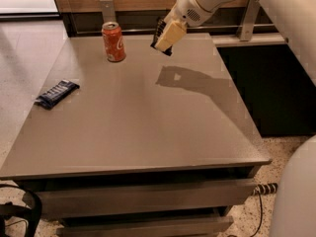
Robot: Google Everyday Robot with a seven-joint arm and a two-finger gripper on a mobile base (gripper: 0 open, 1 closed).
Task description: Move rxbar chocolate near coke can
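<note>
I will let go of the rxbar chocolate on the grey table (143, 56) between the coke can and the arm's shadow.
The coke can (113, 42), orange-red with white script and a silver top, stands upright at the far left part of the grey table (138, 117). My gripper (165, 38) hangs in the air above the far middle of the table, to the right of the can. It is shut on the rxbar chocolate (159, 32), a flat black bar that shows edge-on behind the pale finger (169, 35). The bar is well above the tabletop and about a hand's width from the can. The arm's shadow (190, 80) lies on the table below.
A dark blue crinkled wrapper (57, 93) lies near the table's left edge. A metal bracket (107, 9) stands behind the can against the wooden wall. A dark counter (266, 83) adjoins the table's right side. Cables (261, 191) lie on the floor.
</note>
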